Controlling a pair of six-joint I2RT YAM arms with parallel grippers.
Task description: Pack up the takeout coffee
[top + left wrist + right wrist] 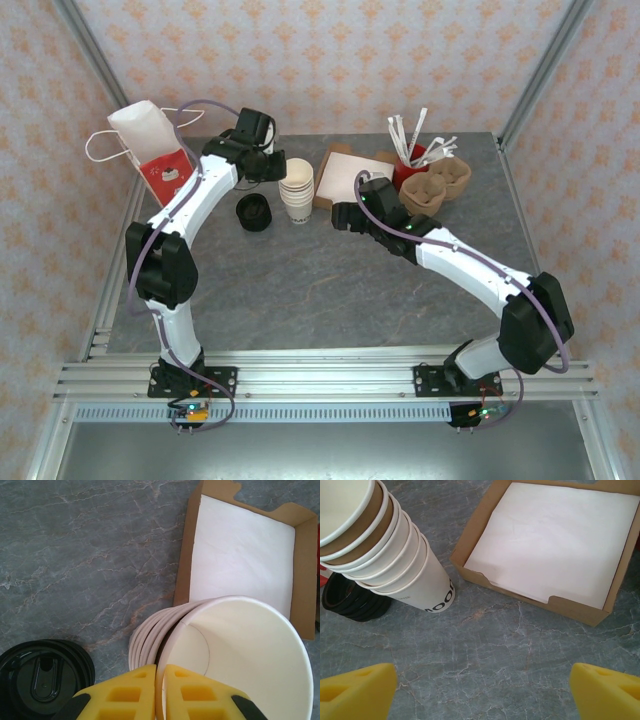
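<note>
The top cup, now still nested in the stack, will be let go by my left gripper on the bare table [322, 282] between the paper cups and the metal rail.
The takeout coffee, a lidded cup, is out of view. A stack of lidless paper cups [297, 195] stands mid-table. My left gripper [283, 170] is over the stack. In the left wrist view its yellow fingers [131, 692] pinch the wall of the top cup [240, 650], one finger inside and one outside, and that cup is still nested in the cups below. The left gripper [161, 672] is shut on it. My right gripper [345, 215] hovers just right of the stack [395, 555], open wide [482, 680] over bare table. A stack of black lids [254, 212] [40, 680] [350, 602] sits left of the cups.
A white and red gift bag [155, 150] stands at the back left. Right of the cups lies a brown box of white napkins [345, 165] [245, 550] [555, 540]. A red cup of stirrers [410, 160] and pulp cup carriers [440, 185] stand at the back right.
</note>
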